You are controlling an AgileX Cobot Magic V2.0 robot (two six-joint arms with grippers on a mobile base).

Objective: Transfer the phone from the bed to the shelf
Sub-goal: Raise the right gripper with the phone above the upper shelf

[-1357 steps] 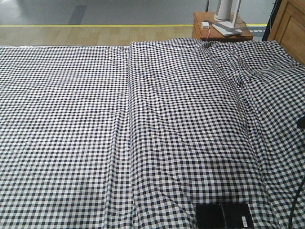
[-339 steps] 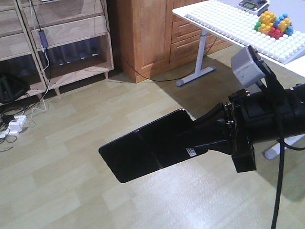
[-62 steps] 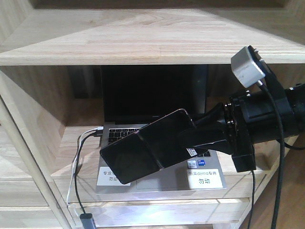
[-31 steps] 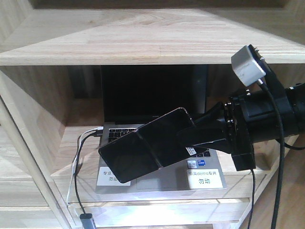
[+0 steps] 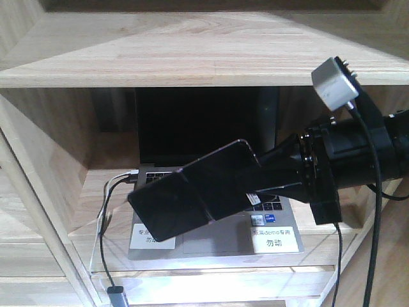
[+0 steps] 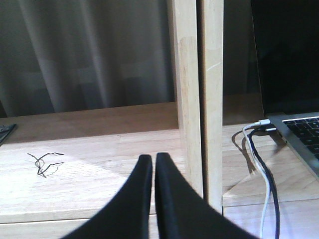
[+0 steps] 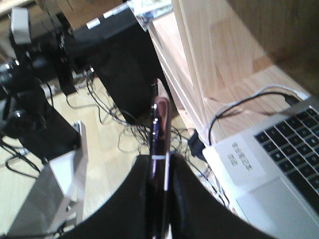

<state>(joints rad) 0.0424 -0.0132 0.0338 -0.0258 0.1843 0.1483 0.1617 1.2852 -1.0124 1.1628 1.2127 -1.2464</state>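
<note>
My right gripper has the phone. It will let go of it on the upper shelf board, high (image 5: 117,12) above the white cable.
The phone (image 5: 188,195), a glossy black slab with a crease across its middle, hangs tilted in the air in front of the shelf (image 5: 192,51), over the laptop's keyboard. My right gripper (image 5: 255,187) is shut on the phone's right end. In the right wrist view the phone (image 7: 160,124) shows edge-on, clamped between the black fingers of the gripper (image 7: 160,162), with the shelf (image 7: 209,45) to the right. My left gripper (image 6: 152,159) is shut with nothing in it, in front of a shelf upright (image 6: 188,74). The bed is out of view.
An open grey laptop (image 5: 211,121) with white labels fills the lower compartment; it also shows in both wrist views (image 6: 299,132) (image 7: 279,169). Cables (image 5: 105,211) run from the laptop's left side down the shelf front. A tangle of cables (image 7: 124,134) lies on the floor.
The right gripper has lifted the phone slightly up and to the left, in front of the laptop. The phone stays clamped.
</note>
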